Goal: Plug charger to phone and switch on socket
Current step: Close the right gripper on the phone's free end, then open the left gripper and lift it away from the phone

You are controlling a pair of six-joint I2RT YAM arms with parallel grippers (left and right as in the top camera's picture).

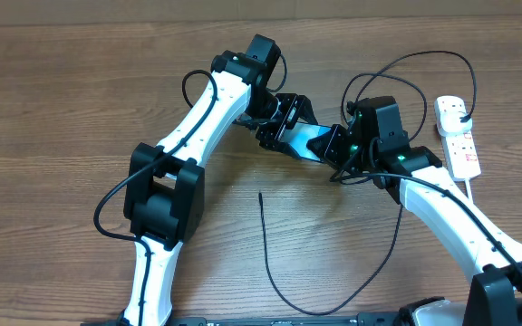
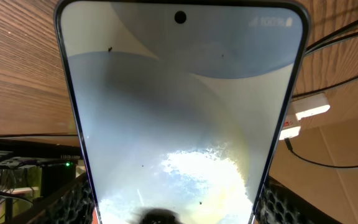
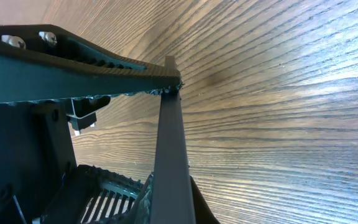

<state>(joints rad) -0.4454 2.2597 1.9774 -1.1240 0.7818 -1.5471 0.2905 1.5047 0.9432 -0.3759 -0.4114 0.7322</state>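
My left gripper needs to open, back off and pinch the phone's thin edge [image 3: 171, 140] while my right gripper holds it, because it now spans the phone's full width.
The phone [image 1: 312, 139], its screen lit blue-teal, is held above the table between both grippers. My left gripper [image 1: 288, 125] is shut on its left end; in the left wrist view the phone [image 2: 179, 112] fills the frame between the dark fingers [image 2: 173, 208]. My right gripper [image 1: 340, 145] is shut on its right end; the right wrist view shows the phone's thin edge [image 3: 169, 143] in the jaws [image 3: 166, 199]. The charger [image 1: 266, 249] lies loose on the table, with its free tip pointing up below the phone. The socket [image 1: 457, 136] lies at the right, untouched.
The black cable loops across the front of the table, under my right arm, and up in arcs at the back [image 1: 424, 56] toward the power strip. The strip's white cord [image 1: 472, 188] runs down beside my right arm. The strip also shows in the left wrist view [image 2: 303, 115].
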